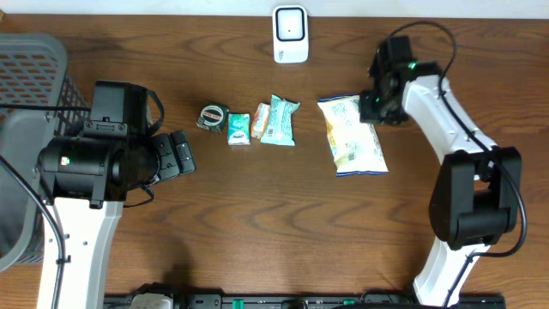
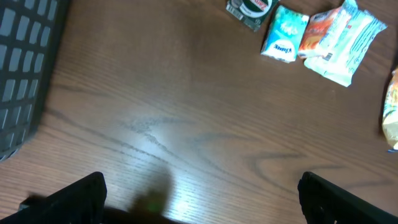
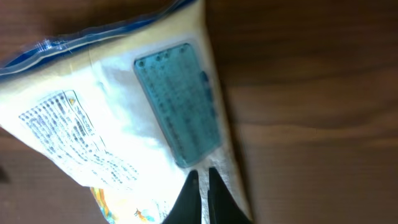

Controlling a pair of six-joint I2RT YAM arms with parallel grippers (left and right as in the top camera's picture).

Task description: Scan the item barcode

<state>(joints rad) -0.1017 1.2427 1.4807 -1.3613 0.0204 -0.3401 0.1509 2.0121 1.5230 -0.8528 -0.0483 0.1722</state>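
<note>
The right gripper's fingers are shut on the top of the flat pack of cleaning wipes, so the robot should lift off, open and pinch its side edge (image 3: 235,163) before scanning.
A white and yellow pack of cleaning wipes lies flat on the wooden table, right of centre. My right gripper (image 1: 375,107) is down at its upper right corner. In the right wrist view the black fingertips (image 3: 191,186) are pressed together over the pack's (image 3: 124,112) flat white face, just below a teal printed panel (image 3: 177,102). My right gripper (image 3: 201,174) is shut on nothing. No barcode is legible. A white scanner (image 1: 291,34) stands at the back centre. My left gripper (image 1: 182,154) hovers open over bare wood, its jaws wide apart (image 2: 202,186).
A row of small items lies between the arms: a dark round tin (image 1: 212,118), a teal tissue pack (image 1: 238,129) and a pale teal packet (image 1: 279,120). A grey plastic basket (image 1: 30,69) fills the far left edge.
</note>
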